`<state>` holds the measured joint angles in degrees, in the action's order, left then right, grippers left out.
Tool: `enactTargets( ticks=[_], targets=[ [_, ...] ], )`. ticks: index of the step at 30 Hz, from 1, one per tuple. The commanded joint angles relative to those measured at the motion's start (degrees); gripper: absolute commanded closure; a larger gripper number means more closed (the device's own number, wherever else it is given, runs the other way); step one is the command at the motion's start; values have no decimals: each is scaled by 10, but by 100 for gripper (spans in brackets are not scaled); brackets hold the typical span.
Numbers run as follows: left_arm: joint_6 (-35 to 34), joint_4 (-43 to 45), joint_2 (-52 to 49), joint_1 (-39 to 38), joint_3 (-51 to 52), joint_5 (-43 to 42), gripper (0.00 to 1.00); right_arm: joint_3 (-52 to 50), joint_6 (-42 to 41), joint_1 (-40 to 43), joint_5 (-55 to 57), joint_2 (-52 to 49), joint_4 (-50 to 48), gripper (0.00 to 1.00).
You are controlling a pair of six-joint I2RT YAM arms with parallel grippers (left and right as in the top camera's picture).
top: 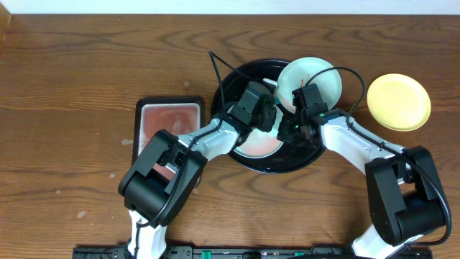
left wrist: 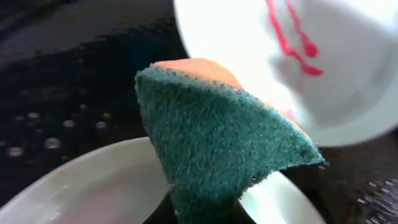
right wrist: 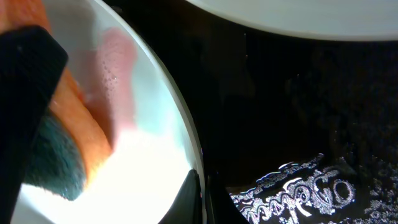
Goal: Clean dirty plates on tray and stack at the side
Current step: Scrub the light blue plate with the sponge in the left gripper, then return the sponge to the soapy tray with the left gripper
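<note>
My left gripper is going to release the sponge near the middle of the small rectangular tray's pinkish inside (top: 177, 139).
The black tray (top: 224, 85) holds a mint-white plate (top: 257, 149) with a pinkish smear. My left gripper (top: 264, 115) is shut on a green and orange sponge (left wrist: 217, 143) just over that plate (left wrist: 87, 186). My right gripper (top: 291, 129) is shut on the plate's right rim (right wrist: 200, 186); the sponge (right wrist: 62, 143) rests on the plate (right wrist: 143, 155) in the right wrist view. A second mint-white plate (top: 310, 78) with red sauce streaks (left wrist: 292, 43) lies on the tray's upper right rim. A pale yellow plate (top: 399, 101) lies on the table to the right.
A small rectangular black-rimmed tray (top: 169, 115) with a pinkish inside lies left of the round tray, partly under my left arm. A black cable (top: 215, 65) sticks up at the tray's far left rim.
</note>
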<state>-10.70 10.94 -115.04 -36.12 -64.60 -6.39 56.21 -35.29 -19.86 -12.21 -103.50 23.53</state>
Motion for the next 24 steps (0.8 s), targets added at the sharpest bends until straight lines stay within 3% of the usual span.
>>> enactTargets(
  ticks=[1, 6, 12, 14, 19, 24],
  targets=[
    [-5, 4, -7, 8, 5, 65, 93, -8, 16, -12, 3, -18, 13, 99],
    [-5, 3, -7, 30, 5, 122, 93, -8, 16, -12, 3, -18, 14, 99],
    [-5, -46, -7, 53, 5, 127, 92, -8, 16, -12, 3, -18, 20, 99],
    [-5, -109, -7, 50, 5, 99, 93, -8, 16, -12, 3, -18, 20, 99],
    [-7, -167, -3, 42, 5, 24, 93, -8, 16, -12, 3, -18, 19, 99],
    [-56, -214, 16, 29, 5, -7, 93, -8, 15, -12, 3, -18, 15, 99]
  ],
)
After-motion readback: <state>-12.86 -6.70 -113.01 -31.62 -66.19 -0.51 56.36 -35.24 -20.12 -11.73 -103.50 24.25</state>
